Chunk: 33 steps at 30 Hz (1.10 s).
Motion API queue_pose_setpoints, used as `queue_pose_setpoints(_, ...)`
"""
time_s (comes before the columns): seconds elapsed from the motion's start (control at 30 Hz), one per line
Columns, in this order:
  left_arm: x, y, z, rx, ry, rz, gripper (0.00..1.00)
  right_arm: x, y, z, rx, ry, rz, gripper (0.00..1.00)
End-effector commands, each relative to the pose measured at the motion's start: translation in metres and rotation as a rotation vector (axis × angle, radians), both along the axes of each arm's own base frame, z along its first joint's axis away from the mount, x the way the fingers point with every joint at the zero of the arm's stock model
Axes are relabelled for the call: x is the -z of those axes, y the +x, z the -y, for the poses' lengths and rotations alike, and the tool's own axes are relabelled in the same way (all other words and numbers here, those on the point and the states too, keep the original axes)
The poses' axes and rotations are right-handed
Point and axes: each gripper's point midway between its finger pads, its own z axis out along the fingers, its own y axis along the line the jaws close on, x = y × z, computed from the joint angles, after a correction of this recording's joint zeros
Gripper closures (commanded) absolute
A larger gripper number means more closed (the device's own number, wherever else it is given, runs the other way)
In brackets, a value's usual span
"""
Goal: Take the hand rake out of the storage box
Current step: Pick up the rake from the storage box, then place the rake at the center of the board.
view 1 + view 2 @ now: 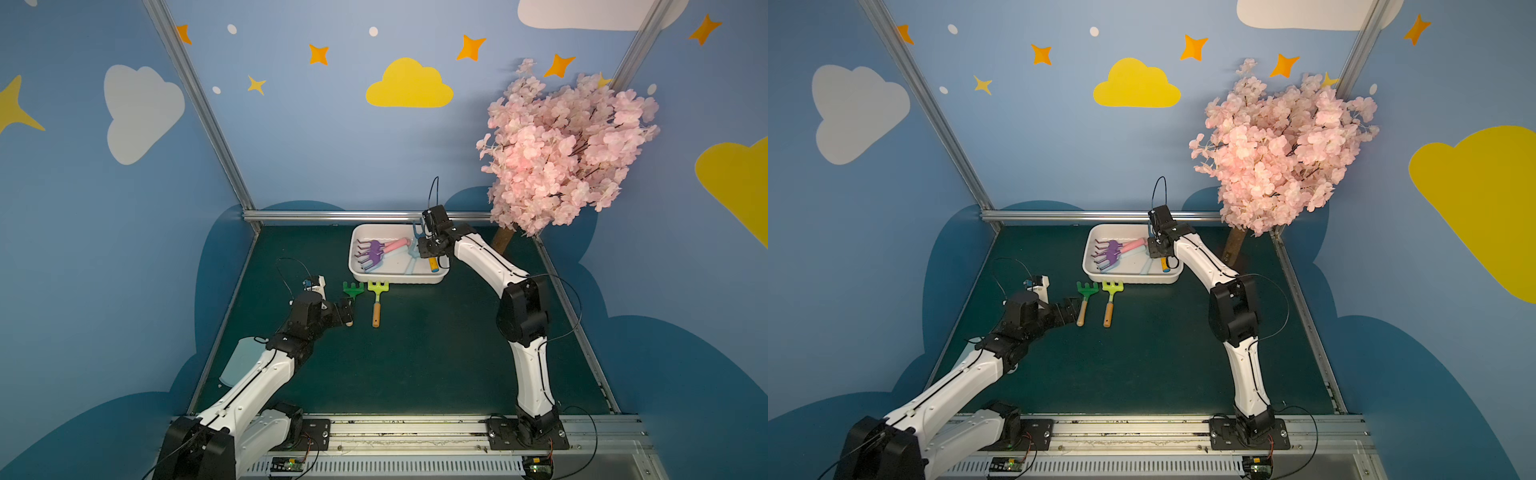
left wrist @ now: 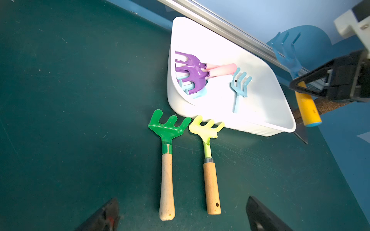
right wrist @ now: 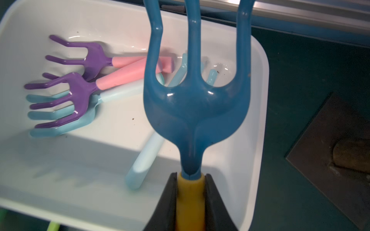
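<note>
Next, I release the dark blue hand rake from my right gripper on the green mat (image 1: 408,314) next to the lime rake.
The white storage box (image 1: 395,279) (image 1: 1129,279) stands at the back of the green mat. My right gripper (image 3: 191,178) (image 1: 428,247) is shut on the yellow handle of a dark blue hand rake (image 3: 196,108) (image 2: 286,54). That rake is tilted over the box's right end, tines pointing up. Two purple rakes with pink handles (image 3: 84,66) and pale blue rakes (image 3: 144,160) lie inside the box. My left gripper (image 2: 182,200) (image 1: 347,311) is open just left of the wooden handles of a green rake (image 2: 166,132) and a lime rake (image 2: 208,128), which lie on the mat in front of the box.
A pink blossom tree (image 1: 569,145) on a dark base plate (image 3: 328,160) stands at the back right, close to the box. An aluminium rail (image 1: 332,215) runs along the back edge. A pale blue sheet (image 1: 241,361) lies by the left wall.
</note>
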Motion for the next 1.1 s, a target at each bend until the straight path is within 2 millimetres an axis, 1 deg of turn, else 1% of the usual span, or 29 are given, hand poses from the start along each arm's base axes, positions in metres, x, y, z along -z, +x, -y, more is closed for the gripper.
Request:
queue_pose_setpoints(0.0,0.008,-0.004,-0.003,-0.004,0.007,-0.018,0.01,-0.030,-0.033,-0.013,-0.033,0.161,-0.045,1.00)
queue_pose_setpoints(0.03,0.009,-0.004,-0.003,-0.004,0.008,-0.019,0.01,-0.028,-0.047,-0.018,-0.046,0.195,-0.062,1.00)
queue_pose_setpoints(0.13,0.009,-0.005,-0.002,0.000,0.001,-0.020,0.01,-0.011,-0.090,-0.030,-0.070,0.271,-0.077,1.00)
queue_pose_setpoints(0.23,0.009,-0.007,0.000,0.007,-0.009,-0.023,0.01,0.010,-0.133,-0.031,-0.064,0.310,-0.086,1.00)
queue_pose_setpoints(0.3,0.008,-0.009,0.000,0.012,-0.016,-0.023,0.01,0.024,-0.158,-0.031,-0.050,0.326,-0.099,1.00)
queue_pose_setpoints(0.37,0.008,-0.012,0.001,0.017,-0.023,-0.021,0.01,0.034,-0.181,-0.037,-0.067,0.360,-0.100,1.00)
queue_pose_setpoints(0.43,0.008,-0.014,0.003,0.028,-0.036,-0.023,0.00,0.045,-0.196,-0.043,-0.080,0.389,-0.106,1.00)
queue_pose_setpoints(0.5,0.008,-0.015,0.008,0.056,-0.046,-0.031,0.00,0.054,-0.207,-0.050,-0.102,0.426,-0.107,1.00)
queue_pose_setpoints(0.57,0.011,-0.017,0.009,0.062,-0.049,-0.049,0.00,0.065,-0.211,-0.056,-0.120,0.435,-0.110,1.00)
queue_pose_setpoints(0.67,0.011,-0.018,0.010,0.071,-0.045,-0.056,0.00,0.083,-0.206,-0.061,-0.106,0.412,-0.141,1.00)
queue_pose_setpoints(0.77,0.013,-0.019,0.010,0.071,-0.039,-0.070,0.00,0.095,-0.200,-0.067,-0.089,0.397,-0.157,1.00)
queue_pose_setpoints(0.83,0.014,-0.020,0.010,0.075,-0.039,-0.076,0.00,0.104,-0.197,-0.065,-0.064,0.350,-0.170,1.00)
queue_pose_setpoints(0.9,0.016,-0.020,0.011,0.076,-0.046,-0.083,0.00,0.113,-0.194,-0.058,-0.016,0.272,-0.179,1.00)
queue_pose_setpoints(0.97,0.019,-0.020,0.015,0.088,-0.058,-0.094,0.00,0.116,-0.193,-0.053,0.016,0.224,-0.168,1.00)
queue_pose_setpoints(1.07,0.023,-0.019,0.015,0.088,-0.059,-0.109,0.00,0.119,-0.187,-0.050,0.046,0.211,-0.150,1.00)
